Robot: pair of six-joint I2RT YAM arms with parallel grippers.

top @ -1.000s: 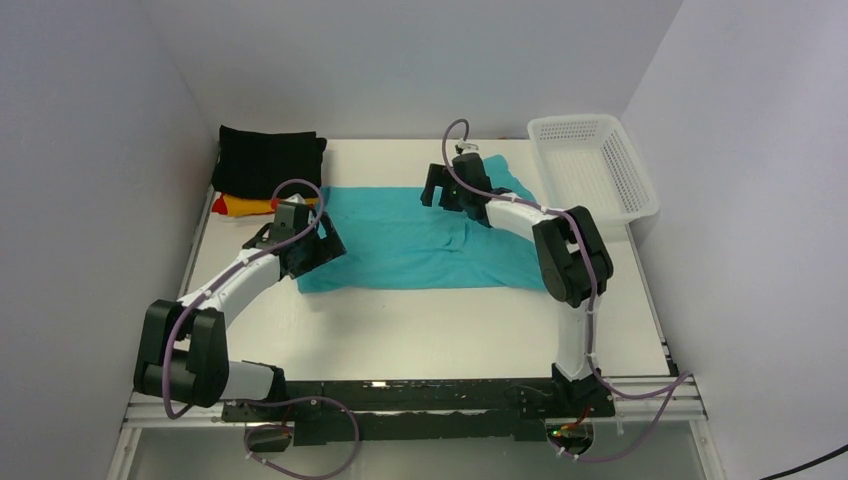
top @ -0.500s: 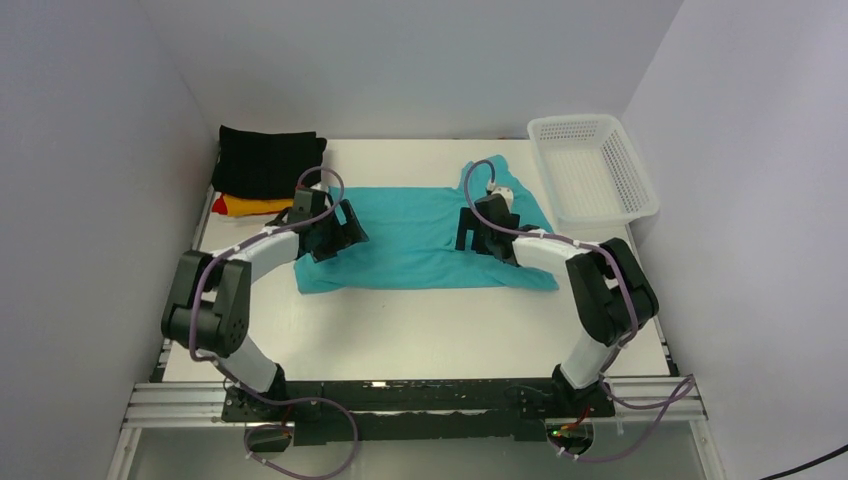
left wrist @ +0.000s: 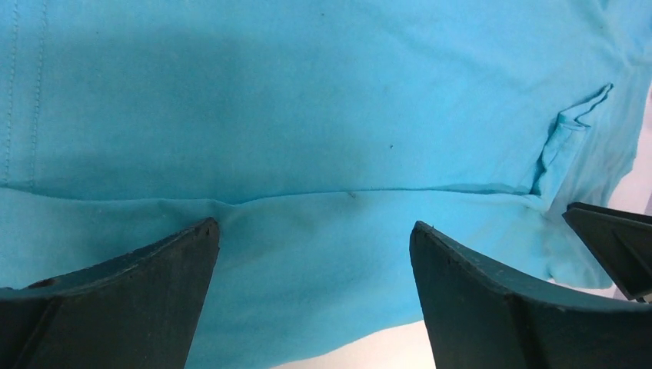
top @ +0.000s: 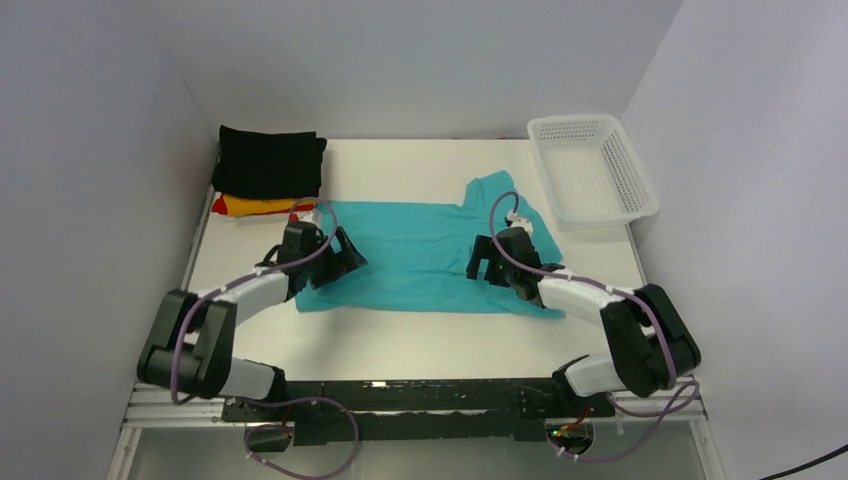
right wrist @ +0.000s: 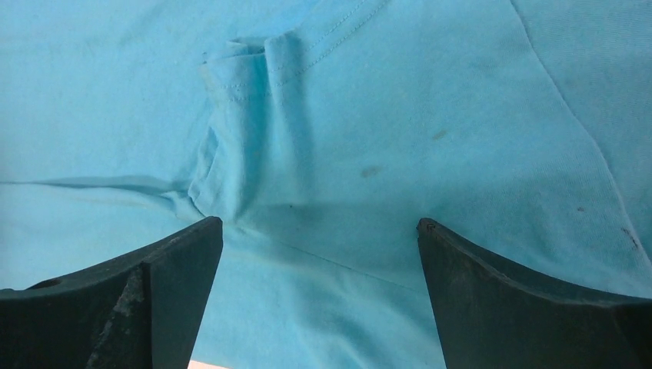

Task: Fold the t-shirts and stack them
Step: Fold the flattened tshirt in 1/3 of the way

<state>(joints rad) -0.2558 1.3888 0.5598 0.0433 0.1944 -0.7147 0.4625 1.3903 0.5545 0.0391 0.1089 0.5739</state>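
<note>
I should close my left gripper on the far corner (top: 325,208) of the teal t-shirt, the one nearest the folded black shirt.
The teal t-shirt (top: 415,255) lies spread flat across the middle of the table, one sleeve sticking up at its far right. My left gripper (top: 335,268) is open low over the shirt's near left edge; the left wrist view shows its dark fingers (left wrist: 115,292) wide apart over the cloth (left wrist: 307,115). My right gripper (top: 487,262) is open low over the shirt's right part; the right wrist view shows a folded sleeve (right wrist: 246,123) between its spread fingers (right wrist: 523,292). A folded black shirt (top: 270,160) sits on a yellow-orange one (top: 250,207) and a red one (top: 219,204) at the back left.
A white plastic mesh basket (top: 590,170) stands at the back right corner. Grey walls close in the table on the left, back and right. A strip of bare white table (top: 420,340) runs between the shirt and the arm bases.
Both grippers have moved toward the near edge across the teal shirt and sit lower over it. The shirt's near edge has shifted slightly nearer; the sleeve at far right is uncovered.
</note>
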